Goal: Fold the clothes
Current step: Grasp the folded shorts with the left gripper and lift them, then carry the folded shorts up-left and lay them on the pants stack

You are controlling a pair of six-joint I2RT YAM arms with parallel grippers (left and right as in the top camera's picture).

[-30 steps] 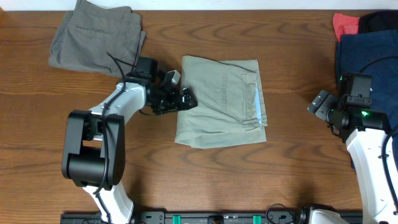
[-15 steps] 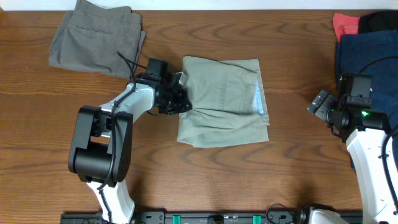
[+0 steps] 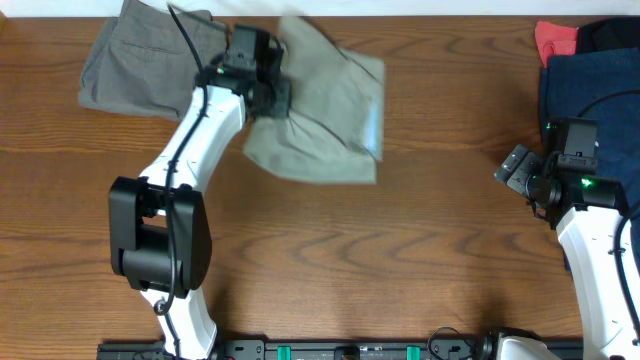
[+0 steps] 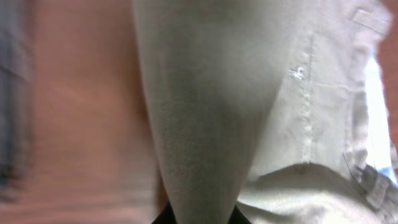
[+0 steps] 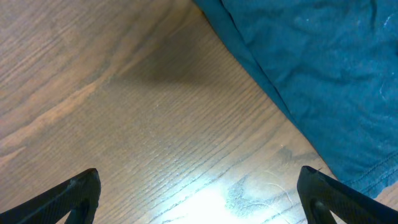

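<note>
Next, I release the khaki shorts from my left gripper on top of the folded grey shorts (image 3: 180, 59) at the table's back edge.
The pale khaki-green shorts (image 3: 325, 100) hang bunched and partly lifted at the back of the table, left of centre. My left gripper (image 3: 268, 92) is shut on their left edge, close to the grey shorts. In the left wrist view a taut ridge of the khaki cloth (image 4: 205, 124) runs down into the shut jaws of the left gripper (image 4: 198, 218), and a stitched pocket shows to the right. My right gripper (image 3: 520, 172) hovers open over bare wood at the right. In its wrist view the right gripper (image 5: 202, 199) has its dark fingertips (image 5: 78, 193) spread wide with nothing between them.
Darker grey-olive shorts (image 3: 145, 60) lie folded at the back left, just beside the lifted cloth. A navy blue garment (image 3: 590, 95) covers the right edge and shows as (image 5: 311, 62) in the right wrist view. A red cloth (image 3: 555, 40) lies behind it.
My left gripper closed on the shorts' left edge and swung them up and toward the back left, off the table's middle. The right arm has not moved.
</note>
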